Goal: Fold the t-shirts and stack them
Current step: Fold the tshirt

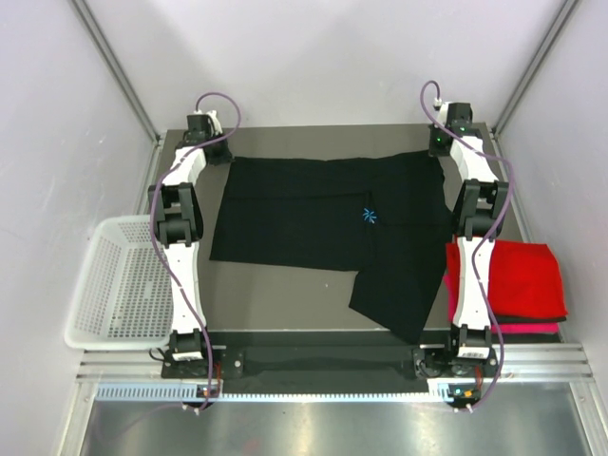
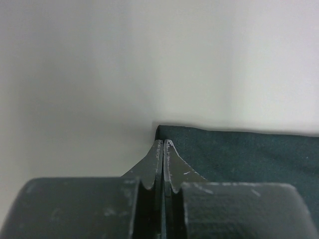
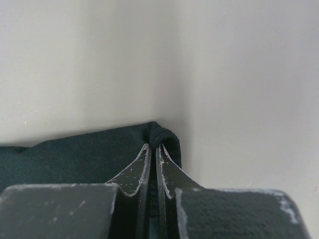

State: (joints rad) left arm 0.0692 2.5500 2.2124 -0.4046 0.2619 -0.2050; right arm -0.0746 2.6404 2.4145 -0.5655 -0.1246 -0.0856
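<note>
My left fingers meet at the black t-shirt corner's very edge; next I open, then pinch farther in before pulling (image 2: pixel 183 139).
A large black t-shirt (image 1: pixel 313 214) with a small light-blue mark (image 1: pixel 370 216) lies spread on the table, one flap hanging toward the near edge. My left gripper (image 1: pixel 217 152) (image 2: pixel 163 142) is shut at the shirt's far left corner (image 2: pixel 239 154), with its tips meeting on the cloth edge. My right gripper (image 1: pixel 439 147) (image 3: pixel 153 146) is shut on the far right corner, where black cloth (image 3: pixel 75 154) bunches over its tips. A folded red t-shirt (image 1: pixel 513 275) lies at the right on a magenta one (image 1: pixel 532 328).
A white mesh basket (image 1: pixel 119 285) hangs off the table's left side. White walls stand close behind both grippers. Bare dark tabletop (image 1: pixel 275 294) shows in front of the black shirt.
</note>
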